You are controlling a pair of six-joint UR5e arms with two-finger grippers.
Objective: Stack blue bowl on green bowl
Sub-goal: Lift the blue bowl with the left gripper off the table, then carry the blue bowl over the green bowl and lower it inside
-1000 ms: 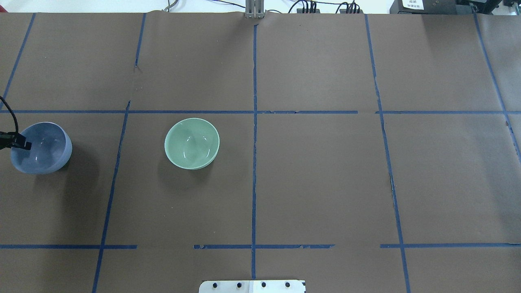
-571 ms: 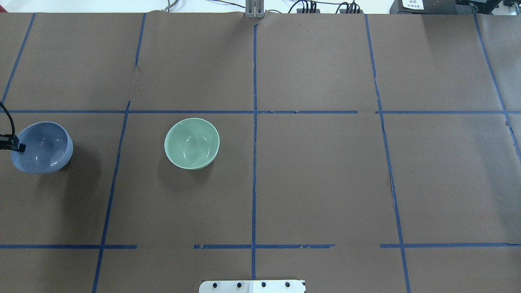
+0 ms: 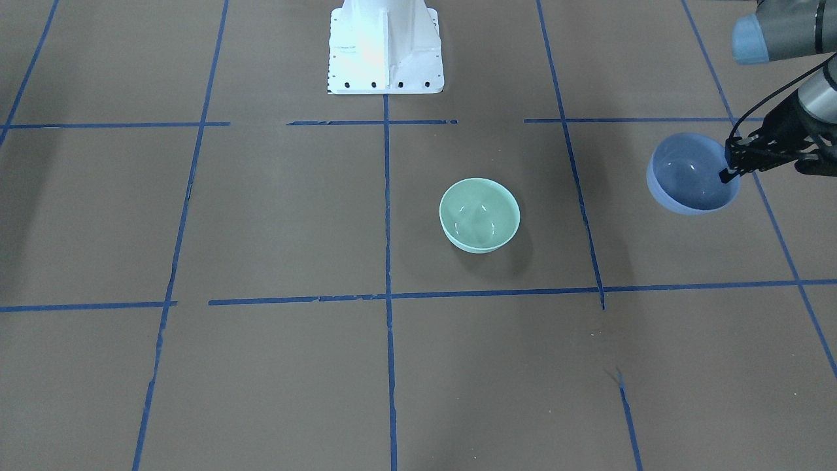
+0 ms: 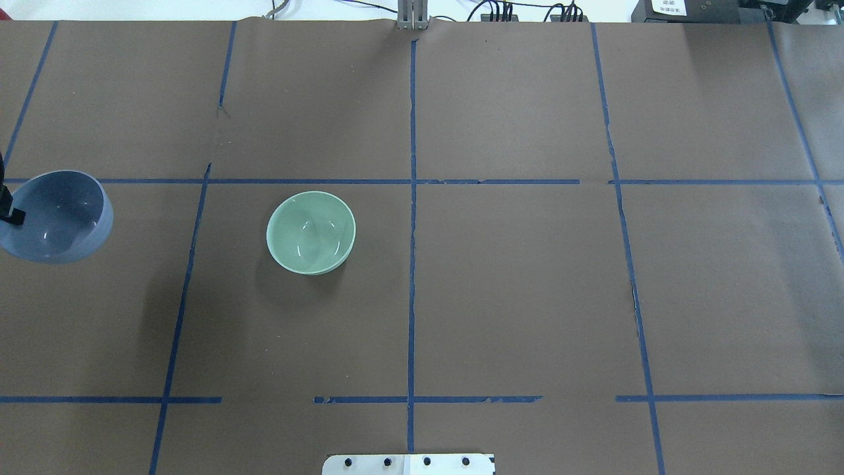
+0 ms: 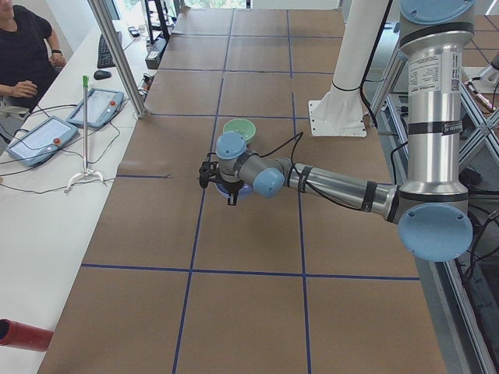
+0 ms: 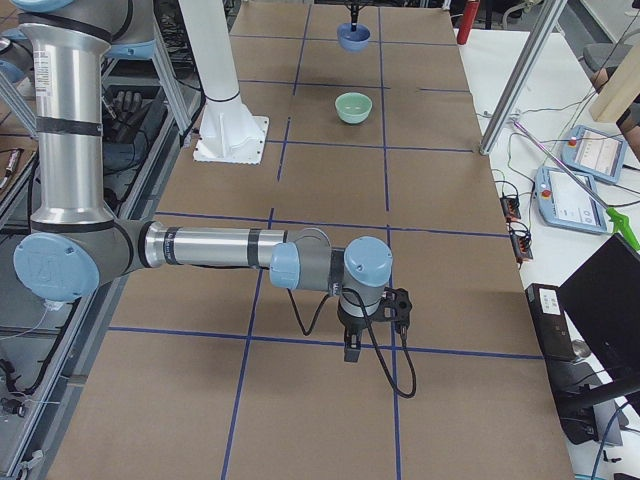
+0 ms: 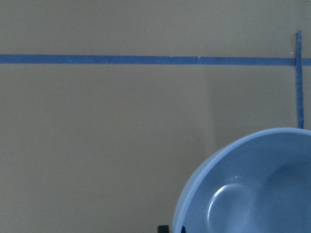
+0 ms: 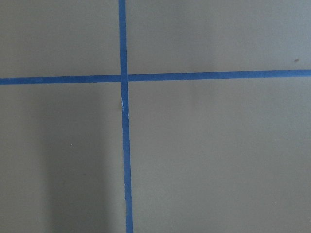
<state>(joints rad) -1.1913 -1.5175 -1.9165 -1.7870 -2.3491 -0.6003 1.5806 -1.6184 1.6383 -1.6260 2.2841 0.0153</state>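
Next, the left gripper releases the blue bowl, which hangs tilted above the table, nested upright inside the hollow of the green bowl [image 3: 482, 212].
The pale periwinkle blue bowl [image 3: 690, 176] hangs tilted above the table at the robot's far left, also in the overhead view [image 4: 56, 218] and the left wrist view [image 7: 252, 184]. My left gripper [image 3: 724, 173] is shut on its rim, one finger inside the bowl. The mint-green bowl [image 3: 479, 214] stands upright on the table to the right of it in the overhead view [image 4: 310, 232], well apart. My right gripper [image 6: 352, 350] hovers over the table's right half, seen only in the exterior right view; I cannot tell if it is open.
Brown paper with blue tape grid lines [image 4: 412, 198] covers the table. The white robot base [image 3: 386, 46] stands at the robot's side. An operator [image 5: 23, 54] and tablets [image 5: 39, 140] are at a side table.
The blue bowl has risen off the table in the left gripper and shifted up and slightly left in the overhead view. The green bowl has not moved.
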